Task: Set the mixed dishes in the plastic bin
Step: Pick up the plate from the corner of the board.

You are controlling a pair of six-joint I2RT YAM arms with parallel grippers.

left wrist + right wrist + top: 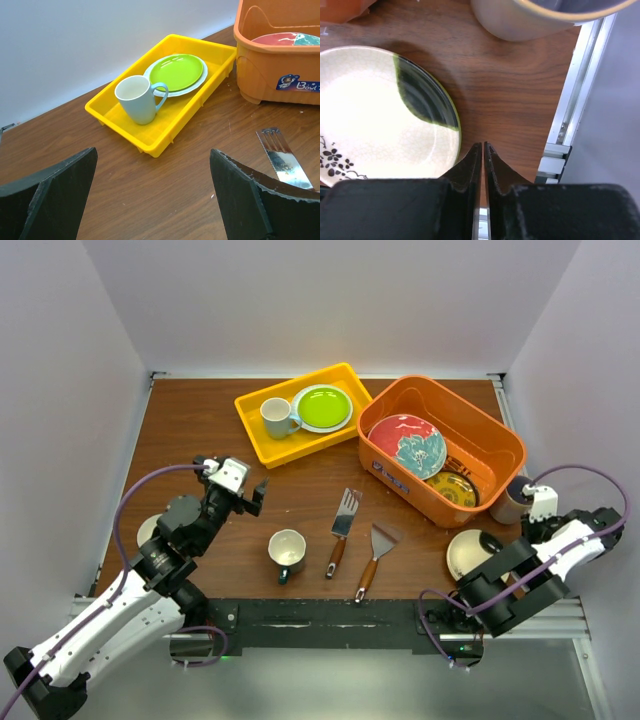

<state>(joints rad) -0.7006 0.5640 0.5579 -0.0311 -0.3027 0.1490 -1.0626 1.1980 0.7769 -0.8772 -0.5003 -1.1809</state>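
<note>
The closed fingers of my right gripper are apart from the cream plate, so next I open them and grip the plate's rim (458,142) near its dark green patch.
The orange plastic bin (489,436) stands at the back right and holds a red plate with a teal flower (405,444) and a yellow patterned plate (452,488); its corner shows in the left wrist view (270,60). A dark-teal mug with cream inside (287,551) stands at the front centre. A cream plate with a dark green patch (470,551) (375,115) lies at the front right. A lime green plate (322,407) (176,72) lies in the yellow tray. My left gripper (252,498) (153,152) is open and empty above bare table. My right gripper (522,530) (483,145) is shut and empty, just right of the cream plate.
The yellow tray (258,435) (165,140) also holds a white mug with a pale-blue handle (277,417) (137,99). Two wooden-handled spatulas (343,517) (375,555) lie mid-table. A grey cup (512,502) (535,20) stands by the right edge rail. A small white dish (148,530) is partly hidden under the left arm.
</note>
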